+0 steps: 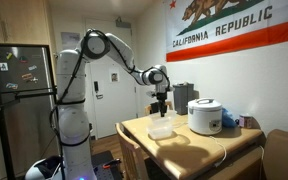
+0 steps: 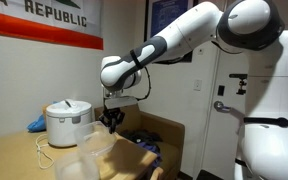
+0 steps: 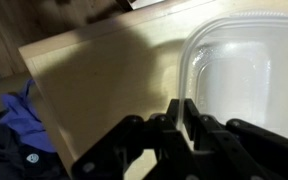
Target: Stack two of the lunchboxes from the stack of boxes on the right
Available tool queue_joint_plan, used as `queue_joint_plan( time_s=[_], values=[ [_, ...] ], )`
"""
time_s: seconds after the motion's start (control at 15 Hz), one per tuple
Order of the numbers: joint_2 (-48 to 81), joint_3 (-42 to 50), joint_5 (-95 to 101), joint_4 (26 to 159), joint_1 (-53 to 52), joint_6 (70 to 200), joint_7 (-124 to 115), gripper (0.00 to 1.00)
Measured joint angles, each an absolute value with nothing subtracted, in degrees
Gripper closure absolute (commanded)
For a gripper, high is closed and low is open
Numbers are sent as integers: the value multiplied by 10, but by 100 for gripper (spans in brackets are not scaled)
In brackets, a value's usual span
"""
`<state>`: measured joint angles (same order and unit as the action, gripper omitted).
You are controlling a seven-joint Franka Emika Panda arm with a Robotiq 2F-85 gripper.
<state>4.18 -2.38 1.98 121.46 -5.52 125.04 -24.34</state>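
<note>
The robot's gripper needs to release the translucent lunchbox lid on the bare wooden table (image 1: pixel 180 146) in front of the white rice cooker.
My gripper (image 3: pixel 178 112) is shut on the thin rim of a translucent lunchbox (image 3: pixel 246 70) lid, which fills the right of the wrist view. In both exterior views the gripper (image 1: pixel 161 104) (image 2: pixel 111 121) hangs over the wooden table with that lid (image 2: pixel 97 144) tilted just below it. Translucent lunchboxes (image 1: pixel 161 130) lie on the table under the gripper. I cannot tell how many are nested there.
A white domed rice cooker (image 1: pixel 205 116) (image 2: pixel 67 122) stands on the table (image 1: pixel 199 145) beside the lunchboxes. A blue cloth (image 1: pixel 230 120) (image 3: pixel 19 115) lies near it. A white cable (image 2: pixel 44 152) trails across the table. A chair (image 2: pixel 149 135) stands past the table edge.
</note>
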Motion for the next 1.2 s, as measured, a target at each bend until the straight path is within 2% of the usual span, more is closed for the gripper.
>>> queue_joint_plan(
  time_s=[0.47,0.8,0.87,1.2],
  values=[
    [41,-1,-33,1295,-28,1298,-262,97],
    [37,3,-40,1361,-24,1434,-342,97],
    [33,2,-32,1369,-27,1460,-359,89],
    [35,1,-30,1370,-27,1464,-363,89]
  ],
)
